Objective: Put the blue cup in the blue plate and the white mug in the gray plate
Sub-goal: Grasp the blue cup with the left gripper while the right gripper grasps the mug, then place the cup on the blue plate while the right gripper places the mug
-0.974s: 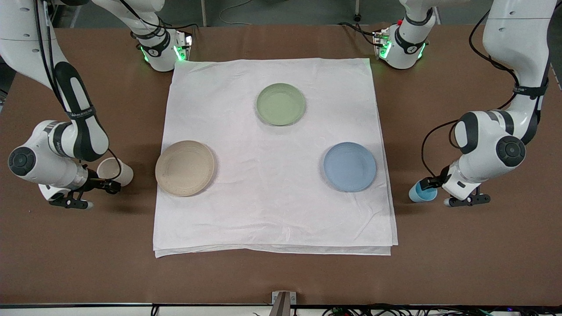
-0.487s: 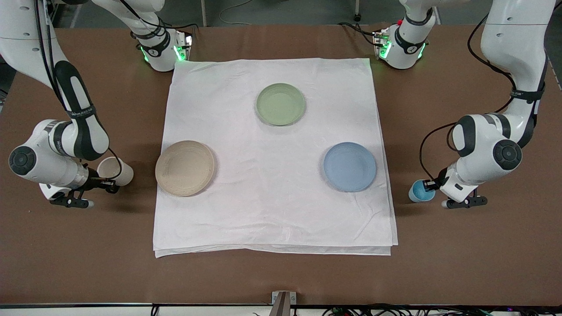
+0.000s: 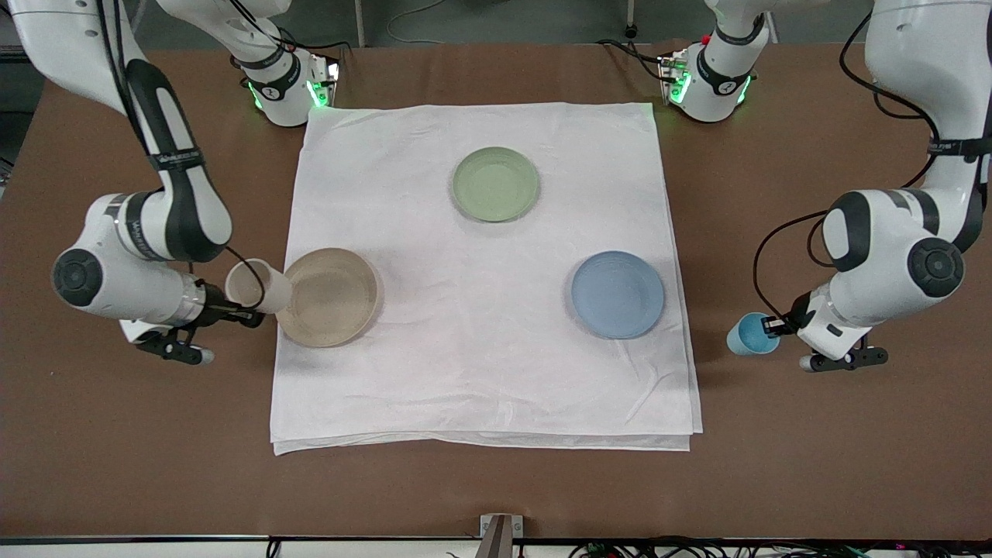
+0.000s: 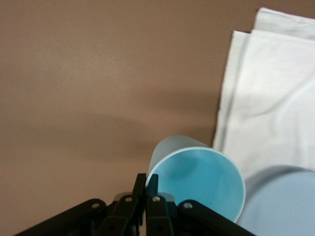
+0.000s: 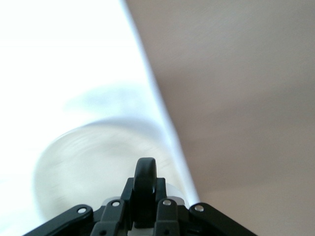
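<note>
The blue cup will come to rest on the middle of the blue plate [image 3: 616,294] [image 4: 300,225], and there I need to let go of it with my left gripper.
My right gripper [image 3: 239,313] is shut on the dark handle [image 5: 145,183] of the white mug [image 3: 258,287]. It holds the mug tilted in the air over the rim of the gray plate [image 3: 333,298], at the plate's side toward the right arm's end. The mug body [image 5: 98,164] is blurred in the right wrist view. My left gripper [image 3: 773,325] is shut on the rim of the blue cup [image 3: 750,335] and holds it tilted over the bare brown table, beside the cloth. The left wrist view shows the cup [image 4: 202,177], the gripper [image 4: 146,184] and part of the blue plate [image 4: 283,206]. The blue plate [image 3: 618,294] lies on the cloth.
A white cloth [image 3: 480,372] covers the middle of the brown table [image 3: 496,488]. A sage-green plate [image 3: 496,184] lies on it, farther from the front camera than the other two plates. The arm bases stand at the table's back edge.
My right gripper has lifted the white mug and carried it toward the gray plate, now over its rim. My left gripper has shifted slightly toward the left arm's end with the blue cup.
</note>
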